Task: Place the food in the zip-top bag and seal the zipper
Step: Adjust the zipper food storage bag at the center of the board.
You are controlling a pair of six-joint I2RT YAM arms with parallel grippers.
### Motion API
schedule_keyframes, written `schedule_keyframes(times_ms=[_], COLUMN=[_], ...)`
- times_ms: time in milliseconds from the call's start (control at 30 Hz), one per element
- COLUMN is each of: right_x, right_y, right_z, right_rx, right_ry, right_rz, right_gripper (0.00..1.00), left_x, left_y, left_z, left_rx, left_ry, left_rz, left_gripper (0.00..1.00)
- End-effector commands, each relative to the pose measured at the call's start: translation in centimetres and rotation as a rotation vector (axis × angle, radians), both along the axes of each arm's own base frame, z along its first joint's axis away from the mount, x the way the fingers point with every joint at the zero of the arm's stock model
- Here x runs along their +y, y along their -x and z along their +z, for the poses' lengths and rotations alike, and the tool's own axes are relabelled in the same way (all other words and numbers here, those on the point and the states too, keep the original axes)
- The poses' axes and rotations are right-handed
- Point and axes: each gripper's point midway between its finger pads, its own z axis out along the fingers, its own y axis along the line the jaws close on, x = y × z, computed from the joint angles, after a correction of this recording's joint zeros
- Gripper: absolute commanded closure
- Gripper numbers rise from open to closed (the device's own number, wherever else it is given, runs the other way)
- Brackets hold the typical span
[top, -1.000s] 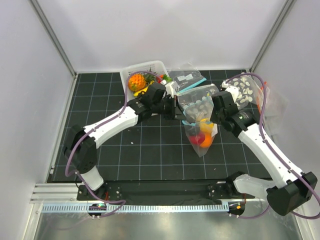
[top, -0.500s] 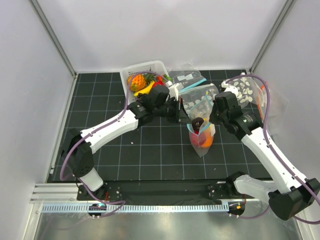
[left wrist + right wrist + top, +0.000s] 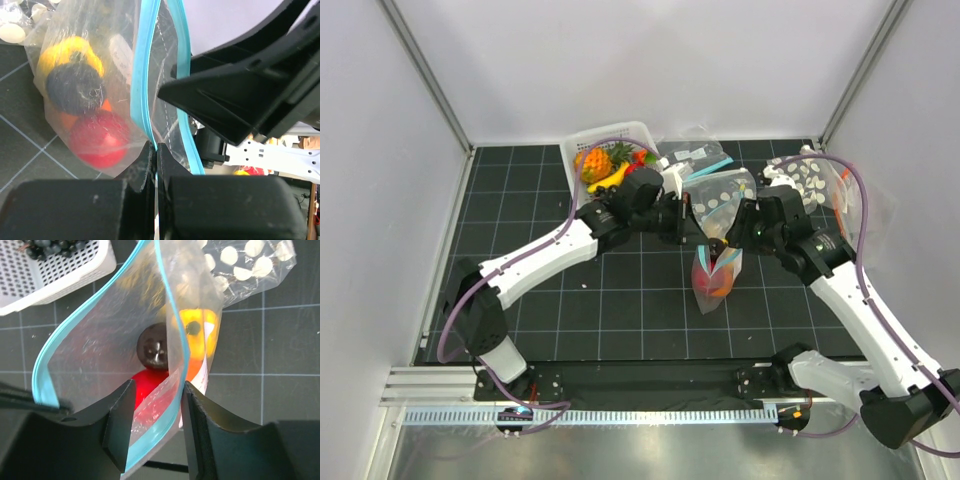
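I will pinch the teal zipper (image 3: pixel 181 392) with my right gripper before my left gripper gets more, as my left gripper is on the bag's opening and food is in the white basket.
The zip-top bag (image 3: pixel 717 275) hangs between my grippers, mouth up, above the mat. Through its clear wall I see the food: a red fruit (image 3: pixel 97 145), a yellow one (image 3: pixel 70 52) and a dark round piece (image 3: pixel 75 87). The right wrist view shows the red fruit (image 3: pixel 150 382), an orange one (image 3: pixel 200 335) and the dark piece (image 3: pixel 155 347). My left gripper (image 3: pixel 155 149) is shut on the teal zipper (image 3: pixel 140 85) at one side of the mouth. My right gripper (image 3: pixel 159 402) is open, its jaws either side of the zipper (image 3: pixel 182 365) without pinching it.
A white basket (image 3: pixel 620 135) at the back holds a pineapple (image 3: pixel 595 160) and a banana. Clear bags with white dots (image 3: pixel 810 180) lie at the back right and behind the held bag (image 3: pixel 720 195). A small printed bag (image 3: pixel 690 153) lies beside the basket.
My right gripper has moved left up to the bag's mouth. My left gripper has carried its side of the mouth slightly right, and the bag hangs narrower and a little more to the left.
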Motion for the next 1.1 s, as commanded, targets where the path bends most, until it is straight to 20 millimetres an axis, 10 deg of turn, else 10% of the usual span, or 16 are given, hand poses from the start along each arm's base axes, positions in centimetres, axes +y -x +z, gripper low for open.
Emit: schedule_keyframes(times_ms=[0,633,733,833,1067], right_x=[0.7,-0.8,-0.8,-0.8,-5.2], right_y=[0.8,1.9,1.2,0.7,1.4], right_z=[2.1,1.0,0.7,0.9,7.1], right_rx=[-0.03,0.049,0.04,0.03,-0.083], right_ry=[-0.083,-0.074,-0.06,-0.041,0.14], right_rz=[0.012,-0.104,-0.115,-0.101,-0.17], right_gripper=[0.5,0.53,0.59,0.97,0.99], left_x=[-0.1,0.3,0.6,0.9,0.8], left_y=[-0.2,-0.1,-0.1,-0.2,0.1], left_z=[2.4,1.4,1.5,1.5,-0.3], left_rx=[-0.066,-0.089,-0.095,-0.104,-0.07], left_ry=[0.029,-0.023,-0.031,-0.044,-0.071], left_rz=[0.0,0.021,0.029,0.037,0.048], left_gripper=[1.0,1.0,1.0,1.0,1.0])
